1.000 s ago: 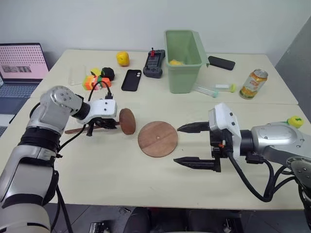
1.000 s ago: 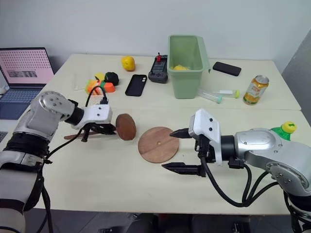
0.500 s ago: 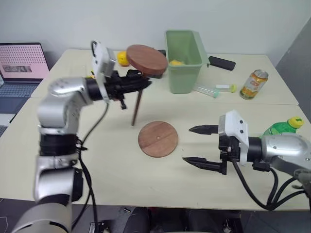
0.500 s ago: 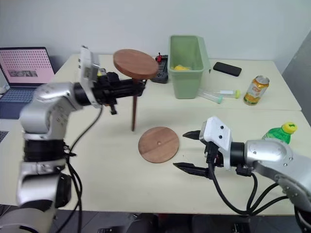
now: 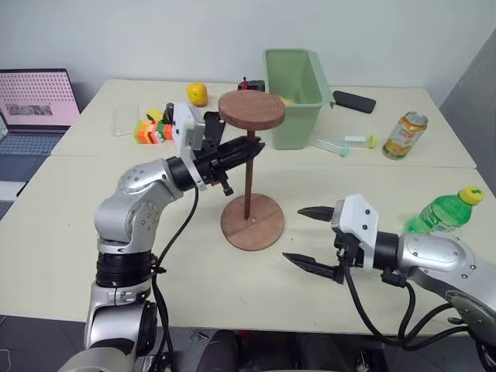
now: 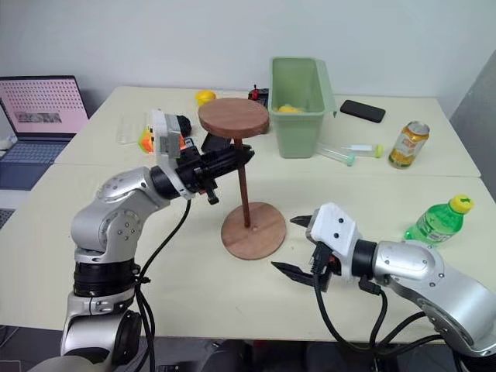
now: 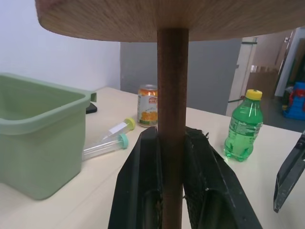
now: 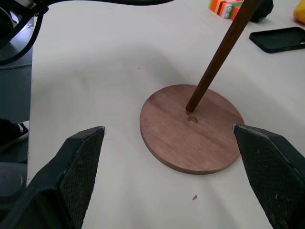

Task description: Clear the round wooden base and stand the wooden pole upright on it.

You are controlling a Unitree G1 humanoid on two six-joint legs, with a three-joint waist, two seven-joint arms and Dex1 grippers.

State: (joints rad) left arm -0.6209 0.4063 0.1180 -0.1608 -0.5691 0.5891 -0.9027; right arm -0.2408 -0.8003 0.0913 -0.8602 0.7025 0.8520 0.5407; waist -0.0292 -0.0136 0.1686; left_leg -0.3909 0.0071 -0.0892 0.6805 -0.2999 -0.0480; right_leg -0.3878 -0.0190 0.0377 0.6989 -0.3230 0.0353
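Observation:
The wooden pole will stand upright in the centre hole of the round wooden base (image 5: 252, 222) as my left gripper lets go of it.
The round wooden base (image 5: 263, 231) lies flat at the table's middle with the pole's lower end on it. The wooden pole (image 5: 248, 182) stands nearly upright over it, its small disc (image 5: 251, 109) on top. In the right wrist view the pole's lower end (image 8: 189, 109) rests on the base just beside the centre hole (image 8: 192, 119). My left gripper (image 5: 249, 149) is shut on the pole's upper part, just under the disc; its fingers (image 7: 143, 176) clamp the rod from both sides. My right gripper (image 5: 292, 232) hangs open just right of the base, holding nothing.
A green bin (image 5: 293, 97), a capped tube (image 5: 339, 143) and an orange can (image 5: 404, 133) stand behind the base. A green bottle (image 5: 442, 213) is at the right. A black phone (image 5: 209, 128), coloured blocks (image 5: 147, 130) and a laptop (image 5: 35, 105) sit back left.
My left gripper has lifted the pole off the table at the left, turned it disc-up and brought it right onto the base. The right gripper sank slightly, staying open.

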